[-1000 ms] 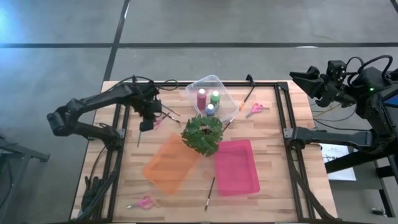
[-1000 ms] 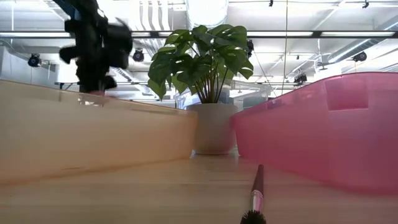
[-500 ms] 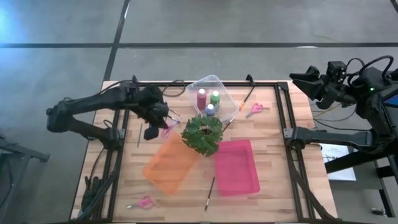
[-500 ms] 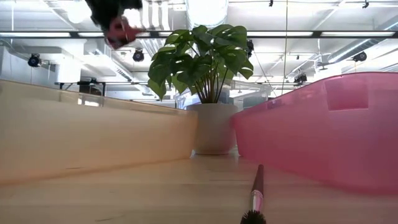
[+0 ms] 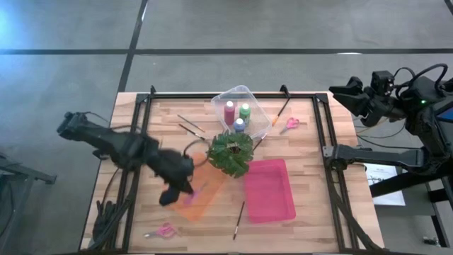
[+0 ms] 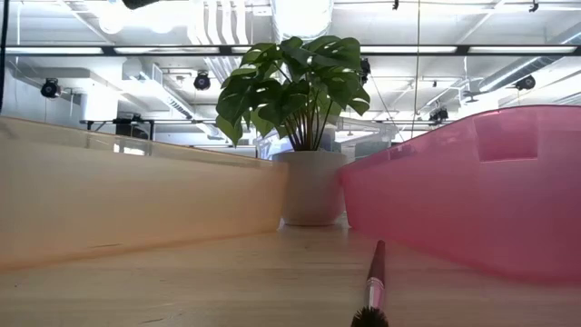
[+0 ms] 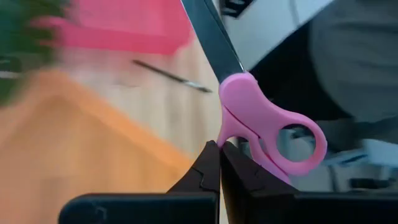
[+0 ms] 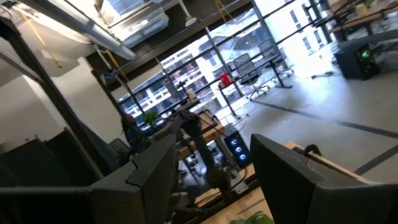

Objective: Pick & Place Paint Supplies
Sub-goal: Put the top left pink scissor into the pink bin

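Next, my left gripper releases the pink-handled scissors, which hang over the orange tray now, in the front half of the pink tray (image 5: 273, 205).
My left gripper (image 5: 185, 191) hangs over the orange tray (image 5: 205, 202), shut on pink-handled scissors (image 7: 264, 127). Three paint bottles, maroon (image 5: 228, 112), green (image 5: 245, 111) and blue (image 5: 239, 125), stand in the clear tray (image 5: 249, 95). A second pair of scissors (image 5: 290, 124) lies at the far right and a third (image 5: 164, 230) near the front left. Thin brushes lie on the wood by the pink tray (image 5: 239, 219) and at the far left (image 5: 191, 126). My right gripper (image 5: 340, 91) waits, raised beyond the table's right edge, open (image 8: 213, 149). My left gripper pinches the scissors between its two fingertips (image 7: 208, 163) at the pink handle's base (image 7: 227, 134), beside the finger loop. The dark blades (image 7: 211, 37) point away beyond the fingertips. The scissors are lifted clear above the orange tray.
The potted plant (image 5: 229, 151) stands mid-table between the clear tray, the orange tray and the pink tray (image 5: 269, 188). In the low view a brush (image 6: 373, 286) lies in the lane between the orange wall (image 6: 136, 200) and the pink wall (image 6: 472, 191).
My left gripper, shut on the scissors throughout, has swung from the far left of the table toward the near edge and the right. It has risen out of the low view and turned about. It now hangs over the orange tray with the scissors lifted clear.
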Motion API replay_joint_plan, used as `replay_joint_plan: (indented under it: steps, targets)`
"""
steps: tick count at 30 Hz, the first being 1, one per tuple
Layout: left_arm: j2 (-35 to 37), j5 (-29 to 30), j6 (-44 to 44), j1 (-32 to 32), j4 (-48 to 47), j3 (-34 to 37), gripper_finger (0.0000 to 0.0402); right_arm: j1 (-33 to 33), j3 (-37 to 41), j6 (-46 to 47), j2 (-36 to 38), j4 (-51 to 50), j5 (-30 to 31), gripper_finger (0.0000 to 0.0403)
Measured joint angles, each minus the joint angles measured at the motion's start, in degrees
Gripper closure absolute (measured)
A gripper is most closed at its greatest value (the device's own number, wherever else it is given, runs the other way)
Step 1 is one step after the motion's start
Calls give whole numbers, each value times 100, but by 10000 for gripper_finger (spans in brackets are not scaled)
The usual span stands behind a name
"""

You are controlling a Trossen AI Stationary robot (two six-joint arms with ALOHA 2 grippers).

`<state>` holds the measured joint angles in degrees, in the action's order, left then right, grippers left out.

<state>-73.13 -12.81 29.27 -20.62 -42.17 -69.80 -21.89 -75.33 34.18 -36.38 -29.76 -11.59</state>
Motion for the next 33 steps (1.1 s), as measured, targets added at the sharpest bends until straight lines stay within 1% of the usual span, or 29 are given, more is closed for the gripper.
replay_joint_plan:
  steps: [3,8,10,12,16,22,25,27,29,33]
  targets:
    - [-221,229,761,-579,463,0,399,2,0,71,2,0,-115,200]
    - [-587,907,2209,-1423,1275,-82,399,2,0,146,61,-1,-252,200]
    - [-812,1097,2586,-1672,1519,-230,399,0,0,159,93,0,-262,200]
    - [-1127,1201,2782,-1797,1556,-494,399,2,0,157,130,3,-263,200]
    - [-1864,1194,2807,-1800,1570,-1076,399,-1,0,146,188,-3,-261,200]
    - [-2812,1203,2804,-1550,1716,-1821,399,0,0,169,239,-2,-256,200]
    - [-3141,1537,3017,-1483,1906,-1879,399,-1,0,160,262,1,-198,200]
    - [-3316,1776,3071,-1436,2195,-1845,399,0,0,150,264,2,-177,200]
    - [-3477,1897,3079,-1328,2453,-1802,399,-2,0,150,262,2,-129,200]
    - [-3844,1957,2930,-1036,2849,-1794,399,-1,0,147,256,2,-35,200]
